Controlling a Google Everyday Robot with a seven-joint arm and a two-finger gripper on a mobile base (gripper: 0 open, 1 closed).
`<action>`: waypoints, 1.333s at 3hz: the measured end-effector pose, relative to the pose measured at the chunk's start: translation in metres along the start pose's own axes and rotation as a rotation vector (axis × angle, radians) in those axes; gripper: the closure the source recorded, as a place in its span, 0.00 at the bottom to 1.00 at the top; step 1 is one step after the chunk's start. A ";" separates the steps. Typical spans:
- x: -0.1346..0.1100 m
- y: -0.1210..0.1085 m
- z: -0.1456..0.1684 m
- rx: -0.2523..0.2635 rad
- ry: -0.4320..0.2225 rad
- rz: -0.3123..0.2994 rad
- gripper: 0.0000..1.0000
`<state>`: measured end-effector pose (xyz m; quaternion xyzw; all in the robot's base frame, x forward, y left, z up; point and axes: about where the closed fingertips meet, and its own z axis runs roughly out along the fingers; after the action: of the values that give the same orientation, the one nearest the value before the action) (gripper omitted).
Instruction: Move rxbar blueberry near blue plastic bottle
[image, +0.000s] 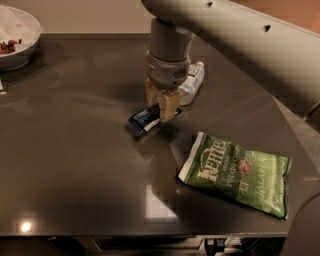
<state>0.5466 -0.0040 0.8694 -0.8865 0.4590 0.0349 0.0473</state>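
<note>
Next, the gripper releases the rxbar blueberry on the table (212, 106) between the blue plastic bottle and the green chips bag.
The rxbar blueberry (144, 120) is a small dark blue wrapper with a lighter panel, held just above the dark table near its middle. My gripper (161, 106) points down and is shut on the bar's right end, its tan fingers (169, 106) on either side of it. The blue plastic bottle (193, 82), clear with a white cap and pale label, lies on its side just behind and right of the gripper, partly hidden by my wrist.
A green Kettle chips bag (236, 173) lies flat at the front right. A white bowl (19, 39) with some food stands at the far left corner. The table's front edge (150, 234) runs along the bottom.
</note>
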 end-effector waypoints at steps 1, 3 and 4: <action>0.033 -0.007 -0.009 0.025 -0.007 0.125 1.00; 0.104 -0.001 -0.002 0.005 0.018 0.356 1.00; 0.124 0.013 -0.001 -0.009 0.029 0.416 1.00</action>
<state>0.6075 -0.1126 0.8566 -0.7732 0.6326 0.0331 0.0286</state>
